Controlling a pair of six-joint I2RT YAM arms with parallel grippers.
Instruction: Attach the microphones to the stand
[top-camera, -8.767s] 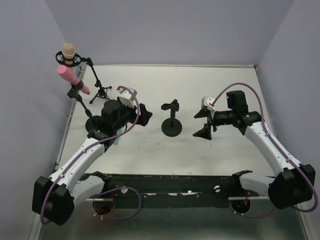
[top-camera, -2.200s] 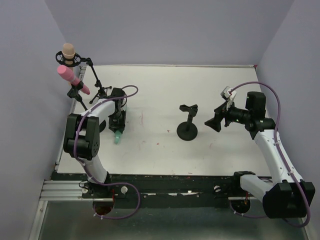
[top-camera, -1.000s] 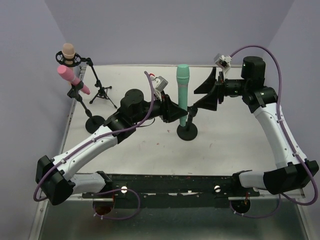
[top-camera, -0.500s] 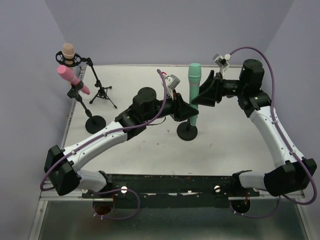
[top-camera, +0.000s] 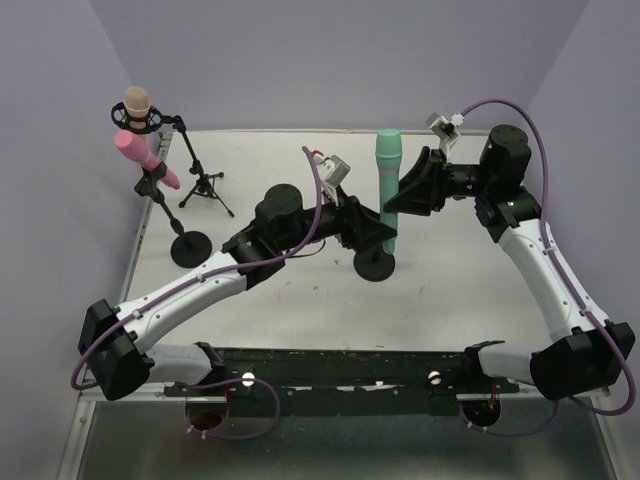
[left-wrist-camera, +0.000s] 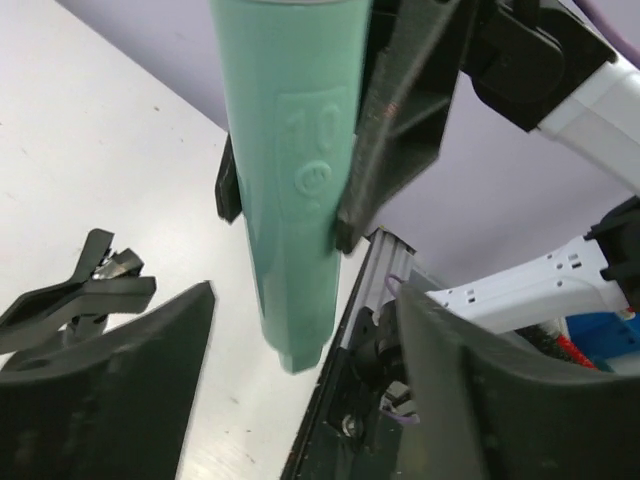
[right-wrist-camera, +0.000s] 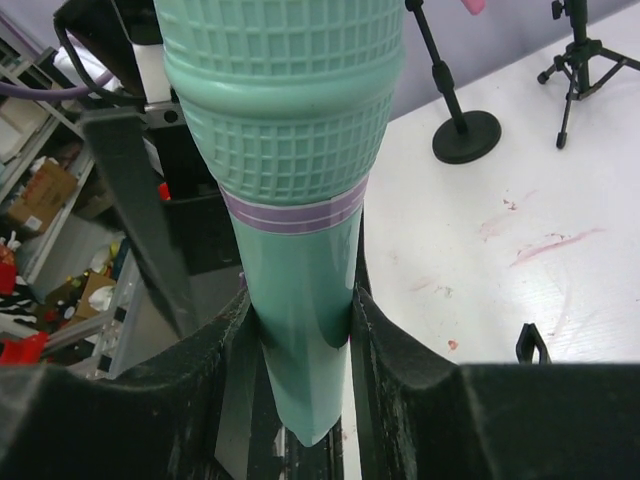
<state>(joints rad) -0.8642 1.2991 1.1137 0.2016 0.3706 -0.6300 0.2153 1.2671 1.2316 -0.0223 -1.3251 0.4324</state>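
Note:
I have my left gripper around the teal-green microphone's tail, which must go into the clip, so I will move that gripper up and take the body (top-camera: 388, 176) just below the head.
The teal-green microphone (top-camera: 388, 190) stands upright, head up, above the small black stand (top-camera: 375, 266) at mid-table. My right gripper (top-camera: 403, 197) is shut on its body just below the head, both fingers pressed against it (right-wrist-camera: 300, 330). My left gripper (top-camera: 372, 232) is open around its lower end; the microphone's tail (left-wrist-camera: 290, 330) hangs between the wide-spread fingers without touching them. The stand's clip (left-wrist-camera: 75, 295) is empty, left of the tail. The peach microphone (top-camera: 137, 103) and the pink microphone (top-camera: 135, 150) sit in their stands at the far left.
A tripod stand (top-camera: 203, 185) and a round-base stand (top-camera: 190, 247) stand at the back left near the wall. Purple cables loop over both arms. The black rail (top-camera: 330, 365) runs along the near table edge.
My left gripper has opened and let go of the teal-green microphone, drawing back slightly left. My right gripper has shut on the microphone's upper body.

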